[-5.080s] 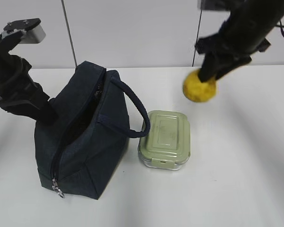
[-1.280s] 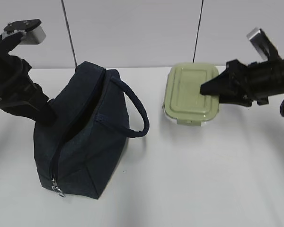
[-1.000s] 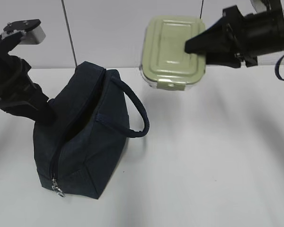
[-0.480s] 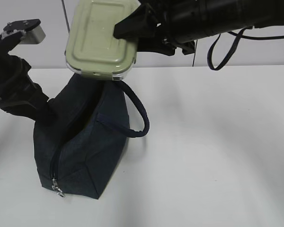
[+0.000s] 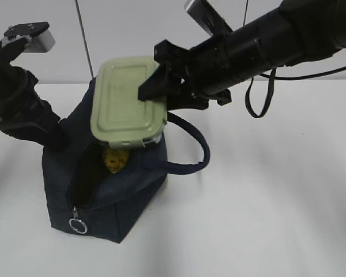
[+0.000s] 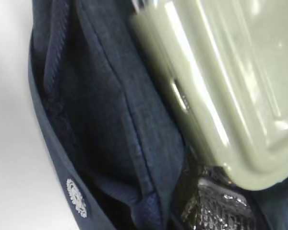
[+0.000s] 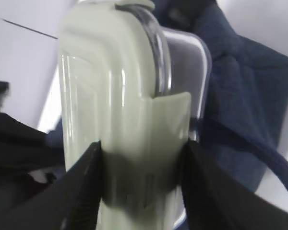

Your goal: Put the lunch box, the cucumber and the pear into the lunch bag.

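The robot's right gripper will release the pale green lunch box inside the navy lunch bag (image 5: pixel 105 165), against the yellow pear.
The pale green lunch box (image 5: pixel 127 101) hangs tilted over the open mouth of the navy lunch bag (image 5: pixel 112 193), its lower edge at the opening. My right gripper (image 5: pixel 157 88) is shut on the box's side; in the right wrist view its fingers (image 7: pixel 81 191) clamp the box (image 7: pixel 110 96) at the clip. The yellow pear (image 5: pixel 115 159) lies inside the bag. My left gripper (image 5: pixel 53 138) sits at the bag's left rim and holds the fabric; its fingers are hidden. The left wrist view shows the bag (image 6: pixel 110 120) and the box (image 6: pixel 230 72). The cucumber is out of view.
The bag's looped handle (image 5: pixel 197 156) sticks out to the right. The zipper's ring pull (image 5: pixel 76 225) hangs at the front corner. Silvery lining (image 6: pixel 216 213) shows inside. The white table (image 5: pixel 265 202) stretches to the right of the bag.
My right gripper carried the lunch box up from the table and left, then lowered it to the bag's mouth. The bag's mouth spread wider, the pear shows, and the handle swung right.
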`<control>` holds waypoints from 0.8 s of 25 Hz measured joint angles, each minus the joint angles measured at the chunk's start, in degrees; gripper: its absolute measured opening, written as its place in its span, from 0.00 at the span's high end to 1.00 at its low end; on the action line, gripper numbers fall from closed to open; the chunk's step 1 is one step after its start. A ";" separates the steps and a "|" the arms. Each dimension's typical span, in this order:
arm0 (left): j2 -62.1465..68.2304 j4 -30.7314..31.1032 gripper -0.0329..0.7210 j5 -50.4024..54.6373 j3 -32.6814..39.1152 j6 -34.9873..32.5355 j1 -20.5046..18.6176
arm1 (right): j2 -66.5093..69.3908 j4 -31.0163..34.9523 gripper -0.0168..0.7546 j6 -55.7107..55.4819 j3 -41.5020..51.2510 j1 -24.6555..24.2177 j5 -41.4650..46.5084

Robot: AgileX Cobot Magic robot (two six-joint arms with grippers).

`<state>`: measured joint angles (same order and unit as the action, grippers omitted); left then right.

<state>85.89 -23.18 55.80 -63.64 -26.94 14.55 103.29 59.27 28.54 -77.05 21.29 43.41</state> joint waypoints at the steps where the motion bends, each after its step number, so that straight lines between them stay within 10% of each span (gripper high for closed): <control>1: 0.00 -0.12 0.95 -0.02 0.00 0.00 0.00 | 0.00 -3.70 0.53 -2.86 0.00 0.09 0.95; 20: 0.00 -0.78 0.95 -0.62 0.00 0.00 0.00 | 5.83 -4.63 0.53 -8.40 -1.55 6.20 -2.21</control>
<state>85.89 -23.96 55.19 -63.64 -26.94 14.55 109.12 54.64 20.13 -78.60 27.49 41.21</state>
